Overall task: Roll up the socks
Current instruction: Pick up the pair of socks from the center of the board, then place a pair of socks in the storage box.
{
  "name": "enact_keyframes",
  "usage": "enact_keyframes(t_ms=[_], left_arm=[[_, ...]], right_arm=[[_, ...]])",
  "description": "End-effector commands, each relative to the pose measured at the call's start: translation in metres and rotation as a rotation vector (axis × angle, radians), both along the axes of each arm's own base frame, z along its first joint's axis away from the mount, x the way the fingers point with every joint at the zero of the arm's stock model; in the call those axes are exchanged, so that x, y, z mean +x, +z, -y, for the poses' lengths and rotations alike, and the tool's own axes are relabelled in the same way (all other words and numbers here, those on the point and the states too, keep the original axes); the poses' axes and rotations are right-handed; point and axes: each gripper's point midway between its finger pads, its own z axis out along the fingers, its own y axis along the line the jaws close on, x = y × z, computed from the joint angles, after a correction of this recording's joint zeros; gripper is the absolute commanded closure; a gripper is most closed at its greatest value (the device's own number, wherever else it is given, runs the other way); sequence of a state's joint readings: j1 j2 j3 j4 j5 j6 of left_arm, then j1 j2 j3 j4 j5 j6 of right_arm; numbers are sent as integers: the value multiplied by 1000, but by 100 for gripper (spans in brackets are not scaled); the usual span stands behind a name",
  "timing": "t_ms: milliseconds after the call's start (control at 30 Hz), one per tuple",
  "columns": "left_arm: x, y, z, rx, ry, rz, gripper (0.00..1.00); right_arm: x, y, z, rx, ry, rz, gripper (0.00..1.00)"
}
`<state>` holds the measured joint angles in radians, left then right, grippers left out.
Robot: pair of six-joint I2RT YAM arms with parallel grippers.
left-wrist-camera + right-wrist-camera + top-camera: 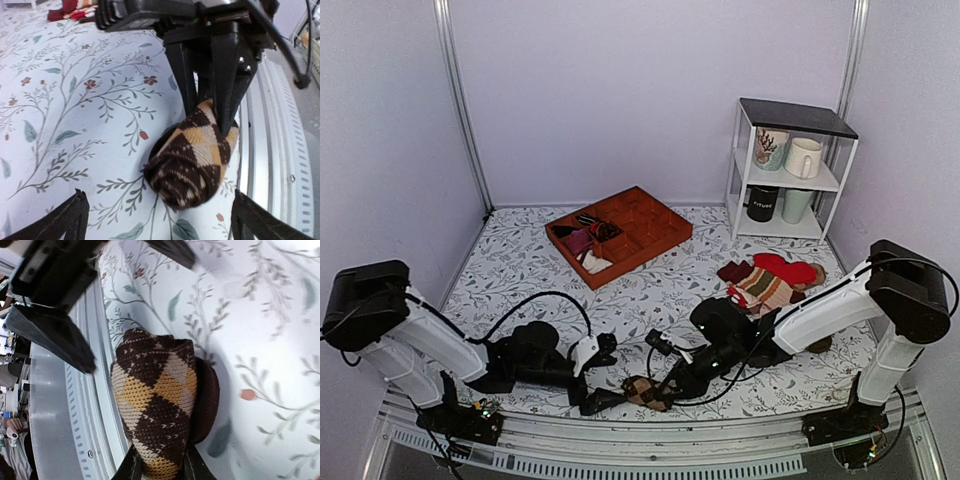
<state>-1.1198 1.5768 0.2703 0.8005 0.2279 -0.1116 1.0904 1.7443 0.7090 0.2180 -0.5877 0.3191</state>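
Next, I let go of the dark brown argyle socks with my right gripper in the empty tray compartment [624, 251] beside the white bundle.
The dark brown argyle socks [642, 391] are wound into a tight bundle lying on the floral tablecloth right by the table's near rail. My right gripper [662, 386] is shut on the bundle. In the right wrist view its two fingers [132, 466] pinch the bundle's [157, 400] near end. In the left wrist view the bundle [192, 162] sits on the cloth with the right gripper's black fingers [227, 80] clamped on its far end. My left gripper [157, 220] is open and empty, its jaws wide apart, just short of the bundle; it also shows in the top view [610, 373].
The metal rail [670, 440] runs just in front of the bundle at the table's near edge. A wooden divided tray [645, 262] with small bundles sits at the back. A pile of red and striped socks [775, 280] lies at the right. A white shelf [790, 170] holds mugs.
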Motion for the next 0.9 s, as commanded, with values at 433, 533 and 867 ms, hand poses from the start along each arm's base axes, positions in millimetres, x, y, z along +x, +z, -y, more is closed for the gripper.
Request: enact_keyframes(t_ms=[433, 533, 867], left_arm=[[69, 89, -81, -105, 486, 50, 0], [79, 96, -96, -102, 553, 54, 1], [124, 89, -149, -92, 809, -90, 1]], right_arm=[[182, 130, -5, 75, -367, 377, 100], [226, 136, -12, 65, -396, 438, 100], [335, 129, -61, 43, -398, 589, 100]])
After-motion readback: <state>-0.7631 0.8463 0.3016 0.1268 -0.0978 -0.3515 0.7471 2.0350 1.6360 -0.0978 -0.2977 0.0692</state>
